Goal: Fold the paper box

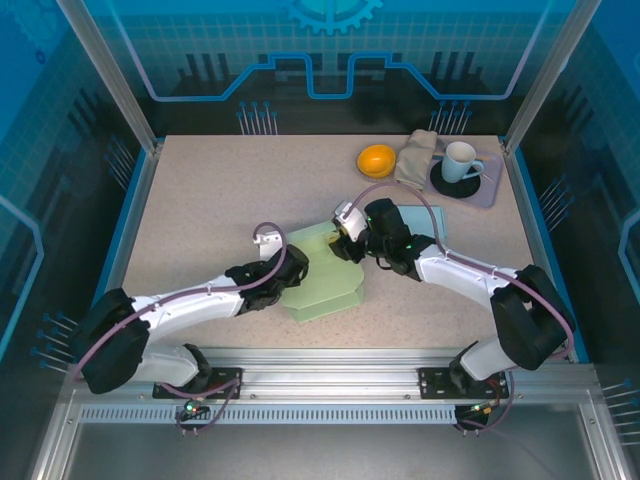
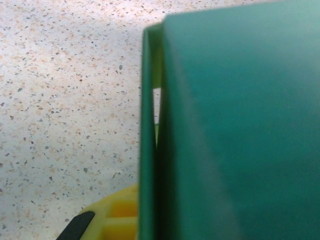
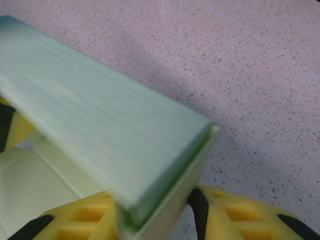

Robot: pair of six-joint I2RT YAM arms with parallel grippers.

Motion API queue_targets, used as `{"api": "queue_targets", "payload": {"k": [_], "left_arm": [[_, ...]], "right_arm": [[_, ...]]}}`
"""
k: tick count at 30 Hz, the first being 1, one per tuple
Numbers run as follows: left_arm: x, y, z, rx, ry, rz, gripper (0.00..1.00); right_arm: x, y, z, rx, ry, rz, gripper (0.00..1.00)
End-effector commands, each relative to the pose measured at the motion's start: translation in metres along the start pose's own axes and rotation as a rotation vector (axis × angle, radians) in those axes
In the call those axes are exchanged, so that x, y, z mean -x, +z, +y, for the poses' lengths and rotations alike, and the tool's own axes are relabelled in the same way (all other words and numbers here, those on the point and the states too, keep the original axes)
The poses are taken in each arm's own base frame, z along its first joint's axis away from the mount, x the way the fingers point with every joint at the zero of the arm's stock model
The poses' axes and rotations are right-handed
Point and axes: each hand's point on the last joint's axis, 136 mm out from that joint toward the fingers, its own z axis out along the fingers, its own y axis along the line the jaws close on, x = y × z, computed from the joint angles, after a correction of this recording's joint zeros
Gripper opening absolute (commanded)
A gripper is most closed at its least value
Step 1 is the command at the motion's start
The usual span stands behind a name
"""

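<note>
The paper box sits crooked, so I will open my right gripper and back it away while my left gripper straightens the box, then pinch the doubled-over side's corner (image 3: 175, 172) with my right gripper.
The pale green paper box (image 1: 325, 280) lies partly folded in the middle of the table, between both arms. My left gripper (image 1: 287, 268) is at its left side. In the left wrist view a thin upright wall of the box (image 2: 148, 150) runs past a yellow finger (image 2: 112, 220), and a broad green panel hides the other finger; this gripper is shut on that wall. My right gripper (image 1: 347, 240) is at the box's far edge. In the right wrist view its yellow fingers (image 3: 80, 222) are closing on a doubled-over side wall (image 3: 115, 130).
At the back right are an orange (image 1: 376, 159) bowl, a folded beige cloth (image 1: 418, 157) and a light blue mug (image 1: 459, 160) on a dark saucer on a grey tray (image 1: 492, 188). Metal frame posts stand at the table's back corners.
</note>
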Motion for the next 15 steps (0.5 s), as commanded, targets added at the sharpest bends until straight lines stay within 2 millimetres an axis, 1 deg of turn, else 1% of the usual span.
{"api": "queue_targets", "payload": {"k": [1,3,5,7,9,10,12,15], "left_arm": [[0.016,-0.017,-0.028,-0.116,-0.066,-0.003,0.06],[0.017,-0.018,-0.026,-0.099,-0.075,0.004,0.06],[0.018,-0.019,-0.017,-0.042,-0.09,0.007,0.07],[0.018,-0.02,-0.003,0.036,-0.105,0.006,0.07],[0.018,-0.02,0.004,0.075,-0.105,0.003,0.07],[0.018,-0.02,0.006,0.087,-0.108,0.002,0.07],[0.017,-0.02,0.009,0.105,-0.112,0.005,0.07],[0.018,-0.02,0.011,0.135,-0.115,0.006,0.07]], "right_arm": [[0.005,-0.004,-0.003,-0.057,0.03,-0.025,0.34],[0.002,-0.006,-0.015,-0.14,0.03,-0.004,0.29],[-0.002,-0.011,-0.03,-0.24,0.037,0.022,0.29],[-0.008,-0.021,-0.052,-0.385,0.06,0.054,0.28],[-0.021,-0.033,-0.073,-0.532,0.101,0.128,0.28],[-0.022,-0.042,-0.085,-0.616,0.134,0.163,0.28],[-0.037,-0.054,-0.103,-0.756,0.176,0.269,0.28],[-0.057,-0.066,-0.117,-0.889,0.225,0.352,0.27]]}}
